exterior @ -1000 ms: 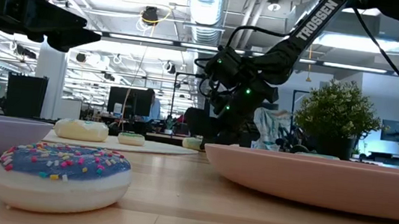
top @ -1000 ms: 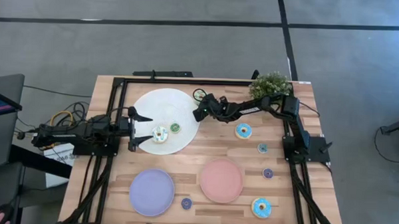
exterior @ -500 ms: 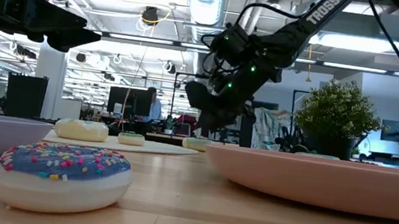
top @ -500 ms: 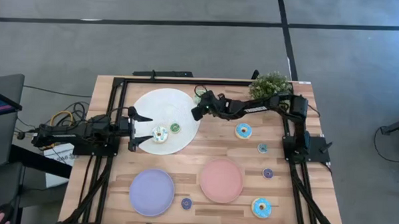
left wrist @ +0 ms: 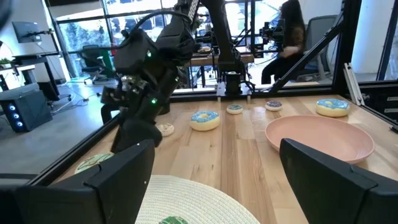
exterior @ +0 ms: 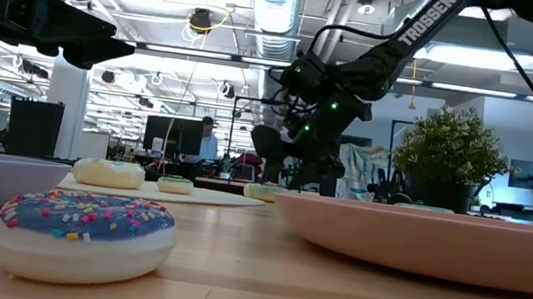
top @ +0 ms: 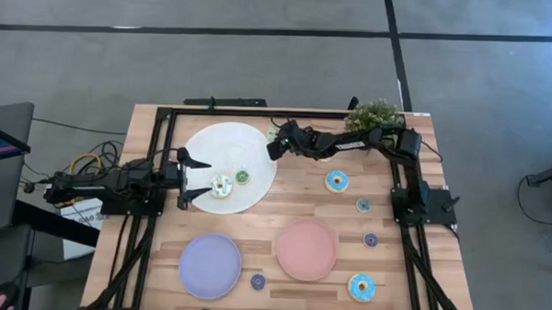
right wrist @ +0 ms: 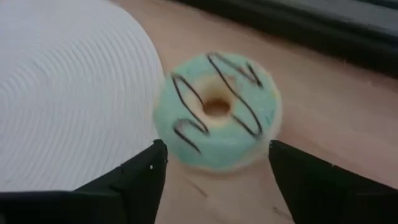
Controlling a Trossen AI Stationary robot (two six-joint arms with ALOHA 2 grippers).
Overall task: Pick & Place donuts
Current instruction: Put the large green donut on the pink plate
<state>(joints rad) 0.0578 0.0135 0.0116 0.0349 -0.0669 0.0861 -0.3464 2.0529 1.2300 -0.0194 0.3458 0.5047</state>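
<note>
The pale green donut fills the whole gap between the fingers of the robot's right gripper, so it should open wider and pinch the donut's near edge (right wrist: 217,160) before lifting.
A pale green donut (right wrist: 217,112) with dark drizzle lies flat on the wood (top: 273,134), just off the far right rim of the large white disc (top: 212,144). My right gripper (top: 274,148) hangs low over it, open, one finger (right wrist: 134,180) on each side of the donut and neither touching it. My left gripper (top: 194,177) waits open above the disc's left part. A cream donut (top: 221,186) and a small green one (top: 242,177) lie on the disc.
More donuts lie on the right and near parts of the table: blue ones (top: 337,181) (top: 362,287), small ones (top: 363,205) (top: 371,239) and a purple one (top: 258,281). A pink plate (top: 306,249) and a lilac plate (top: 210,264) lie near the front. A potted plant (top: 374,115) stands at the far right.
My right gripper has gone toward the table's far edge and come down over the pale green donut beside the disc. In the low view its fingers stand wider apart than half a second ago: it has opened. The donuts have stayed where they were.
</note>
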